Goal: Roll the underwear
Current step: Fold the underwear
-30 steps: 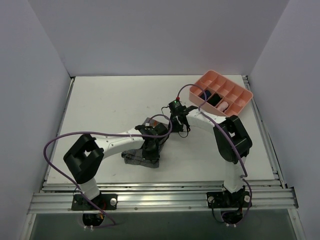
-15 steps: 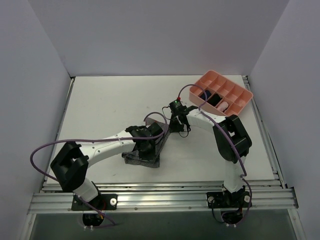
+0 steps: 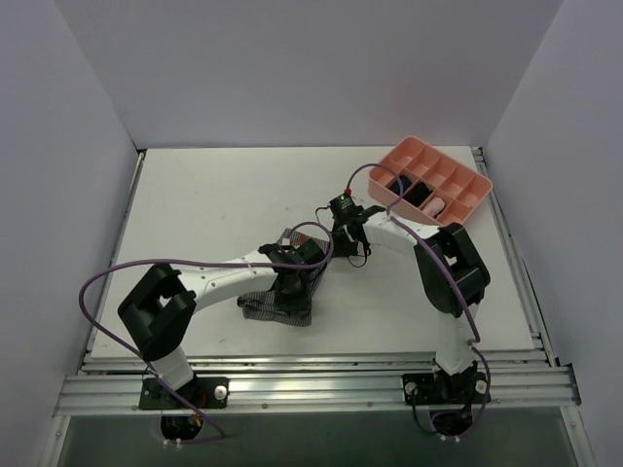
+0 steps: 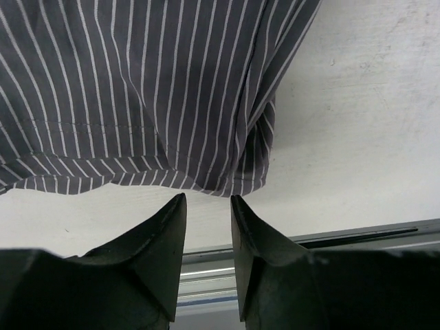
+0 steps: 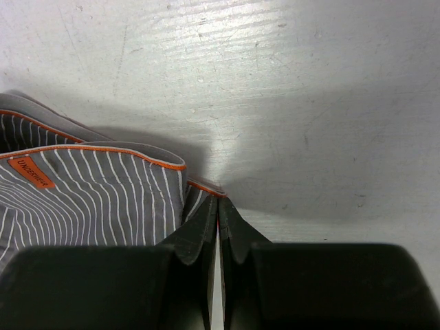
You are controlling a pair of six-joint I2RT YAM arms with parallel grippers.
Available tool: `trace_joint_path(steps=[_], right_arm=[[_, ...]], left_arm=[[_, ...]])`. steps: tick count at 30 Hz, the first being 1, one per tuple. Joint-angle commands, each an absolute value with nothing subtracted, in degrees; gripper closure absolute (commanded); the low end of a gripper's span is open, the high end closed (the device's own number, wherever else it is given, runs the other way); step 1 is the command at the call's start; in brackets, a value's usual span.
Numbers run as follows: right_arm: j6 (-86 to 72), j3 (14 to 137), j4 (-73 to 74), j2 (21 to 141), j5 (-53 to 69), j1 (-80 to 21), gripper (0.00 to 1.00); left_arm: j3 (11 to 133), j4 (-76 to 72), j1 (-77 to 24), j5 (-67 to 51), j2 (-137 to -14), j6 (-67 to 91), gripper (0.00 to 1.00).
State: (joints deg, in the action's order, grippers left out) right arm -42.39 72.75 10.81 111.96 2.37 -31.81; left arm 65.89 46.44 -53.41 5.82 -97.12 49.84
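Observation:
The hem lies wavy and creased. I will take the hem's opposite corner [image 3: 246, 305] with my left gripper and straighten it while my right gripper keeps the waistband still.
The underwear [image 3: 273, 309], grey with fine white stripes, lies flat on the table in the middle of the top view. Its lower hem [image 4: 137, 89] fills the top of the left wrist view. My left gripper [image 4: 207, 198] stands open just off that hem, with nothing between its fingers, and in the top view it hovers over the cloth [image 3: 295, 282]. My right gripper [image 5: 218, 201] is shut on the orange-trimmed edge of the waistband [image 5: 103, 150], at the garment's far end [image 3: 333, 241]. The orange tag [image 5: 34, 172] shows beside it.
A pink divided tray [image 3: 393, 159] sits at the back right, with small rolled bundles [image 3: 428, 199] in its compartments. The metal rail [image 4: 344, 240] along the table's near edge runs just behind my left fingers. White walls close in the table on three sides.
My left gripper has stayed over the cloth without shifting it. The left arm stretched low over the cloth a second ago and is in about the same place now. The right gripper has stayed shut in place.

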Motion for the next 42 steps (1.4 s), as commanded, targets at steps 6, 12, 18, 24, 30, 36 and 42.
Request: trace_joint_path(steps=[6,12,18,24,30,36,42], right_arm=[[-42.10,73.56,12.30,113.03,0.44,-31.20,1.00],[-42.45,73.74,11.95,112.85,0.88,-31.20,1.00],[-42.45,73.56,11.87,112.85,0.79,-31.11,1.00],[-42.19,73.74,12.04,113.11,0.62,-30.59,1.00],[-41.75,73.65,12.13,113.38,0.53,-30.06,1.00],[-41.75,73.48,12.39,113.38,0.35,-29.97,1.00],[-41.40,73.48,12.30,113.55,0.35,-29.53,1.00]], left_arm=[[69.08,44.03,-53.00,7.21,-99.84,48.60,0.58],[68.91,43.24,-53.00,7.12,-101.78,48.69,0.60],[68.91,43.94,-53.00,7.12,-101.95,48.78,0.87],[66.19,44.12,-53.00,6.59,-97.30,49.04,0.96],[63.46,42.45,-53.17,5.28,-93.34,49.57,0.98],[63.10,41.75,-53.70,4.31,-93.60,49.40,0.98],[60.82,40.35,-54.14,2.20,-92.90,49.57,0.95]])
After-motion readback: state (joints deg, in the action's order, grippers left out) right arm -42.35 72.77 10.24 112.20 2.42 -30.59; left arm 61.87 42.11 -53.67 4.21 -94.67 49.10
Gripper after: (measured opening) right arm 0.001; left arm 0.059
